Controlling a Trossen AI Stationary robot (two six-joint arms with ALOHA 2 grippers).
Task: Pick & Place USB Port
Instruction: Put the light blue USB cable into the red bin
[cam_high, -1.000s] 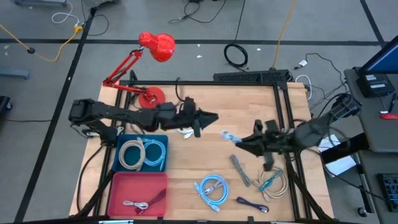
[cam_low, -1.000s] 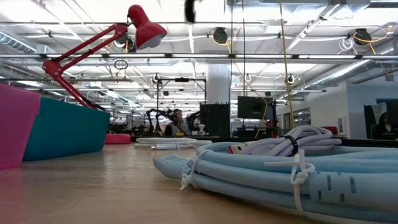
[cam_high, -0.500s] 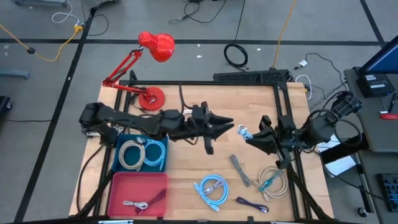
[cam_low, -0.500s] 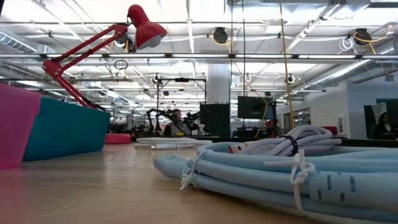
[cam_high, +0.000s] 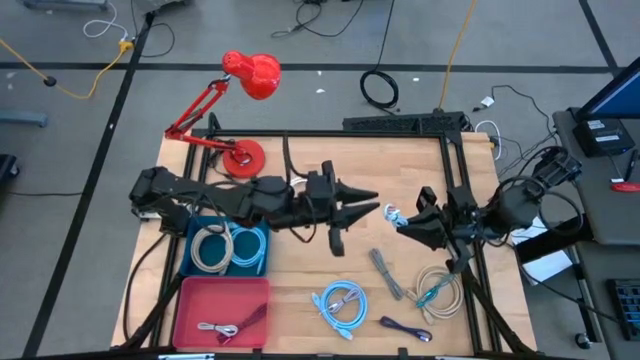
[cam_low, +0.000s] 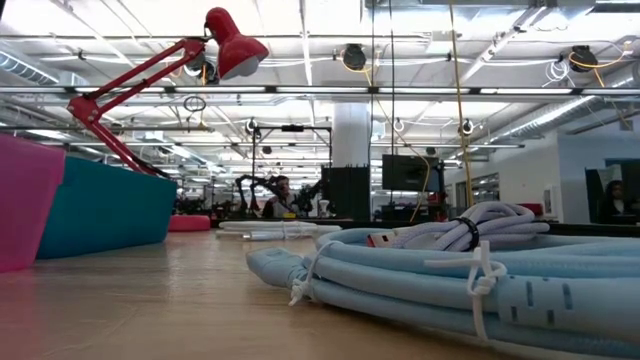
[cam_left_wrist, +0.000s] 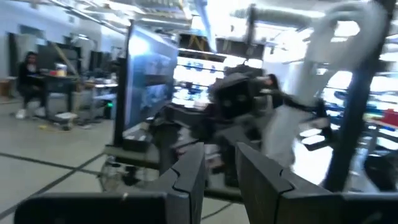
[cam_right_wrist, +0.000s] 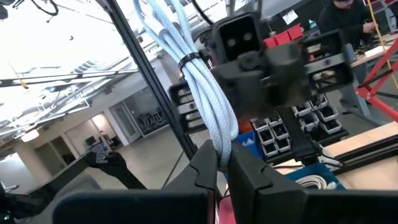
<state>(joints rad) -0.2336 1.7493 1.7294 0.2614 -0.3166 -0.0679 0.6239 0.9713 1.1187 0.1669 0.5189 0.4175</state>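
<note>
The light blue cable bundle lies beside the narrowly open fingers of my left gripper, so next I open that gripper wider and take the bundle by its black band (cam_right_wrist: 189, 60).
My right gripper (cam_high: 404, 222) is shut on a small bundle of light blue cable (cam_high: 390, 212), tied with a black band (cam_right_wrist: 191, 60), above the table's middle right. My left gripper (cam_high: 372, 206) is open, a narrow gap between its fingers (cam_left_wrist: 219, 180). It faces the bundle from the left, close to it. I cannot tell whether it touches the bundle. The right wrist view shows the left gripper (cam_right_wrist: 249, 43) head-on behind the bundle. A blue bin (cam_high: 262, 262) and a red bin (cam_high: 190, 300) stand at the near left. My right gripper pinches one end of the light blue cable bundle (cam_right_wrist: 219, 142) between its two fingers (cam_right_wrist: 202, 171). It comes at the bundle roughly level from the table's right. The bundle runs along and beyond the fingers and is lifted clear of the table.
Coiled cables fill the blue bin; two cables lie in the red bin. On the near right of the table lie a light blue coil (cam_high: 340, 303), a grey cable (cam_high: 388, 272), a beige and green coil (cam_high: 436, 292) and a purple cable (cam_high: 405, 328). A red lamp (cam_high: 250, 75) stands at the far left.
My left gripper has reached toward the table's right and a little nearer, stopping next to the bundle. My right gripper has drawn back toward the right edge, carrying the light blue bundle with it. Only the right has kept almost still in the last half second; the left is still moving.
</note>
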